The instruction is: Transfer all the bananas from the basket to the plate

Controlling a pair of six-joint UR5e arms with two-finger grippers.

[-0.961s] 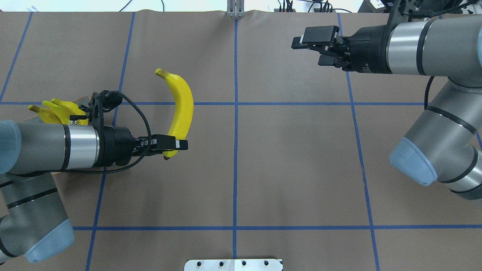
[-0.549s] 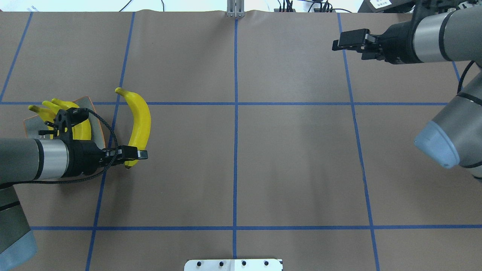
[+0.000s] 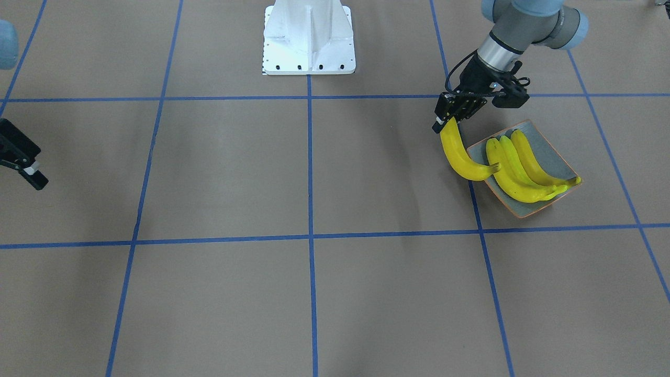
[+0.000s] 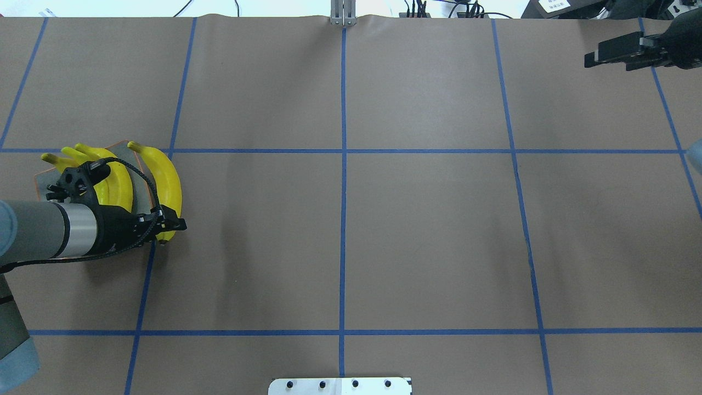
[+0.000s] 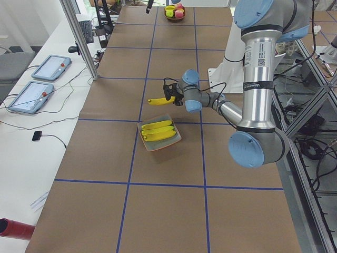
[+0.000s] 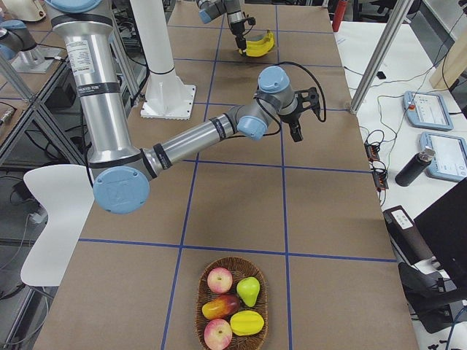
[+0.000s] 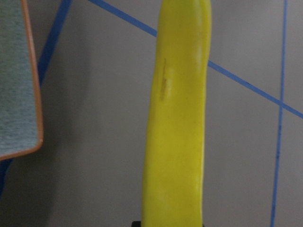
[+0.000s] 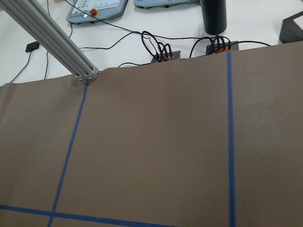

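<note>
My left gripper is holding the yellow banana, which hangs just above the table now. It will let go of it on the plate [image 3: 506,178], between the inner-edge banana and the plate's orange rim.
My left gripper [image 4: 170,226] [image 3: 444,119] is shut on one end of a yellow banana [image 4: 164,175] [image 3: 458,154] [image 7: 177,132]. That banana hangs just above the table along the plate's inner edge, its far tip over the rim. The plate [image 3: 555,152] [image 4: 141,193] [image 7: 16,85] is a grey square dish with an orange rim, and three bananas [image 3: 515,167] [image 4: 118,184] lie in it side by side. The basket [image 6: 198,299] stands at the table's far right end with other fruit in it. My right gripper [image 4: 592,59] [image 3: 41,168] hovers open and empty at the right edge.
The white pedestal base [image 3: 309,39] [image 4: 340,385] stands at the robot's side of the table, mid-width. Blue tape lines grid the brown table cover. Tablets and cables lie on the side benches beyond the table.
The left arm has carried the banana to the left, from mid-table to the plate's edge. The right arm has pulled back to the right, towards the table's edge.
</note>
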